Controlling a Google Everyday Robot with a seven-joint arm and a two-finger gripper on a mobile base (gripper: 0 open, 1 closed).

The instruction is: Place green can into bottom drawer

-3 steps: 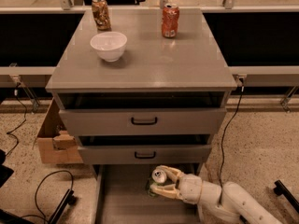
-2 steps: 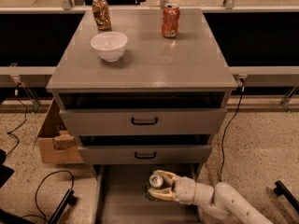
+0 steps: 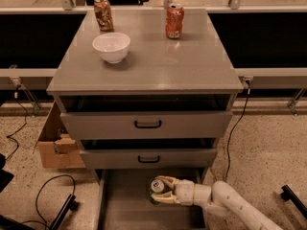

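Observation:
Next, I let the green can go from my gripper on the bottom drawer's inside (image 3: 140, 195), a little off the middle toward the cardboard box.
The green can (image 3: 157, 188) with its silver top lies between the fingers of my gripper (image 3: 161, 189), low inside the bottom drawer (image 3: 120, 205). That drawer is pulled out at the foot of the grey cabinet (image 3: 144, 61). My white arm (image 3: 230, 205) reaches in from the lower right. The gripper is shut on the can, one finger above it and one below. I cannot tell whether the can touches the drawer floor.
On the cabinet top stand a white bowl (image 3: 111, 46), a brown-gold can (image 3: 102, 13) and an orange-red can (image 3: 174, 20). Two upper drawers with black handles (image 3: 147, 124) sit slightly ajar. A cardboard box (image 3: 55, 140) and cables (image 3: 53, 195) lie on the floor at left.
My gripper has moved left and slightly down with the can, deeper over the bottom drawer's floor.

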